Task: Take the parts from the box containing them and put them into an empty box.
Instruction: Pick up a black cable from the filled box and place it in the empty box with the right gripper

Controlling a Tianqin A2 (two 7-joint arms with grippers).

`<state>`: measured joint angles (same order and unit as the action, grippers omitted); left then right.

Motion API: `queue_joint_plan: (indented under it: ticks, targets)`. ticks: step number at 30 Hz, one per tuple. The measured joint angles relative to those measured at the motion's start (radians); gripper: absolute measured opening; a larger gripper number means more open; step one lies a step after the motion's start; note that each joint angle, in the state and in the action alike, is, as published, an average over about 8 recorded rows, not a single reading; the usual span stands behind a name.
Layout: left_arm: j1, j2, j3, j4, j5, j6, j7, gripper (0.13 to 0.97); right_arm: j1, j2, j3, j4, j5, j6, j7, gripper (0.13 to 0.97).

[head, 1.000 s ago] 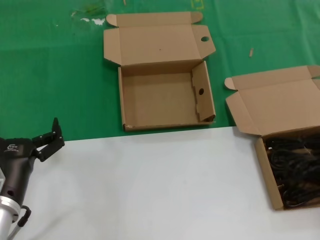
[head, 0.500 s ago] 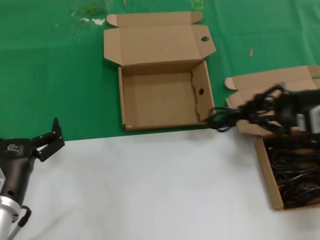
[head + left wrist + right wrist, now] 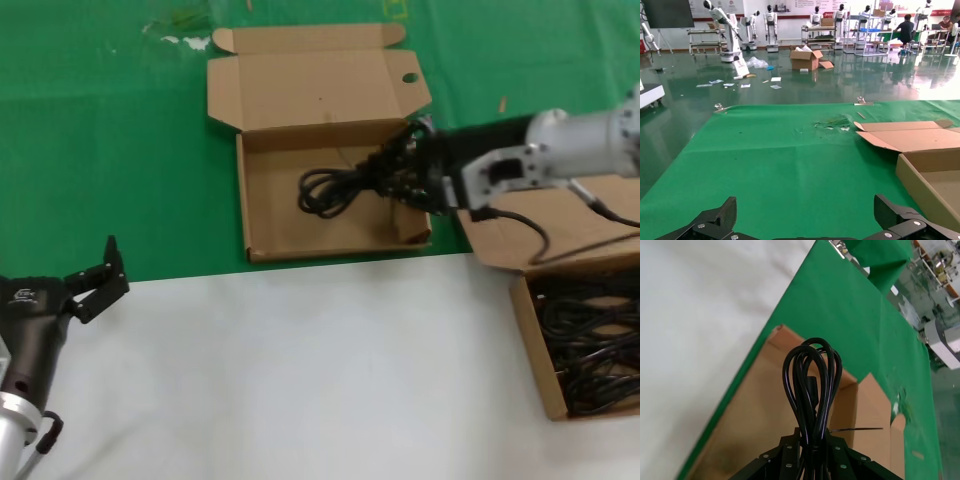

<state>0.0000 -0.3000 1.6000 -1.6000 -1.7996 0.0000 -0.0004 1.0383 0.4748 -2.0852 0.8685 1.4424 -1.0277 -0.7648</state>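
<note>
Next, my right gripper lets go of the black cable bundle on the middle of the bottom inside the box (image 3: 318, 198) (image 3: 789, 415) with round holes. The bundle is held above that box's floor now.
My right gripper (image 3: 405, 172) is shut on a black coiled cable bundle (image 3: 335, 186) and holds it over the inside of the box with round holes (image 3: 270, 215), which lies open on the green cloth. In the right wrist view the cable loop (image 3: 812, 385) sticks out from between the shut fingers (image 3: 790, 452) above that box's floor (image 3: 757, 420). The hole-less box (image 3: 530, 340) at the right edge holds several more black cable bundles (image 3: 590, 345). My left gripper (image 3: 95, 275) is open and empty, parked at the lower left.
The near half of the table is white (image 3: 300, 370), the far half green cloth (image 3: 100, 130). Both box lids (image 3: 320, 85) lie open and flat behind their boxes. In the left wrist view the holed box (image 3: 925, 175) shows at the right.
My right arm came in from the right with a cable bundle and carried it leftward from beside the hole-less box to over the holed box. The left arm has not moved.
</note>
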Motion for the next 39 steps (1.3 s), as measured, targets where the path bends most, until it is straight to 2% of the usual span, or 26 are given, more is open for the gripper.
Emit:
queue_joint_plan:
  ticks: [9, 13, 26, 34, 38, 39]
  targets:
    - [0.000, 0.000, 0.000, 0.000, 0.000, 0.000, 0.000, 0.966, 0.130, -0.159, -0.018, -0.297, -0.007, 0.048, -0.170, 0.214]
    - [0.000, 0.000, 0.000, 0.000, 0.000, 0.000, 0.000, 0.966, 0.154, -0.190, -0.013, -0.368, -0.002, 0.059, -0.215, 0.214]
    - [0.000, 0.000, 0.000, 0.000, 0.000, 0.000, 0.000, 0.966, 0.159, -0.198, -0.012, -0.387, -0.001, 0.063, -0.226, 0.250]
    - [0.000, 0.000, 0.000, 0.000, 0.000, 0.000, 0.000, 0.966, 0.159, -0.198, -0.012, -0.387, -0.001, 0.063, -0.226, 0.352]
    - [0.000, 0.000, 0.000, 0.000, 0.000, 0.000, 0.000, 0.966, 0.159, -0.198, -0.012, -0.387, -0.001, 0.063, -0.226, 0.352]
    - [0.000, 0.000, 0.000, 0.000, 0.000, 0.000, 0.000, 0.966, 0.159, -0.198, -0.012, -0.387, -0.001, 0.063, -0.226, 0.373]
